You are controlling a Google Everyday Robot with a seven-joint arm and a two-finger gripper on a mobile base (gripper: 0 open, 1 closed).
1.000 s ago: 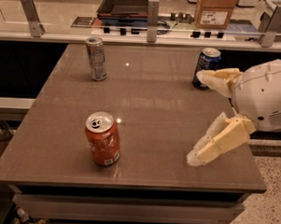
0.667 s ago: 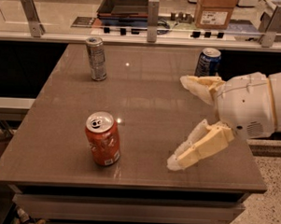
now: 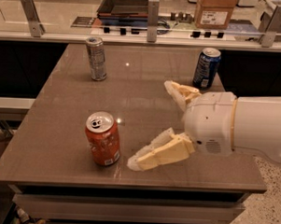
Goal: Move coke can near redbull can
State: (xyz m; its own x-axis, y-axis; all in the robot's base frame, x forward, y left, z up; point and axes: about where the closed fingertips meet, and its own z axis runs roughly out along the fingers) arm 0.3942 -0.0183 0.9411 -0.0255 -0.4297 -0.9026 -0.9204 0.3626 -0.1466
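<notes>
I need to move my gripper to the coke can next and close it on the middle of its red body [image 3: 104, 141], below the silver top.
The coke can [image 3: 102, 138], orange-red with a silver top and pull tab, stands upright near the table's front left. The redbull can [image 3: 96, 58], slim and silver-grey, stands upright at the back left. My gripper [image 3: 149, 125] reaches in from the right, low over the table, just right of the coke can. Its two cream fingers are spread wide apart and hold nothing. The near fingertip [image 3: 134, 163] lies close to the coke can's right side, not touching it. The far finger [image 3: 178, 92] points toward the table's middle.
A wider blue can [image 3: 206, 67] stands at the back right of the brown table [image 3: 61, 105]. Behind the table runs a counter with metal rail posts [image 3: 153, 14], a dark tray and a cardboard box [image 3: 212, 10]. The table's front edge is close to the coke can.
My gripper has moved left across the table toward the coke can, fingers staying spread. The cans have not moved.
</notes>
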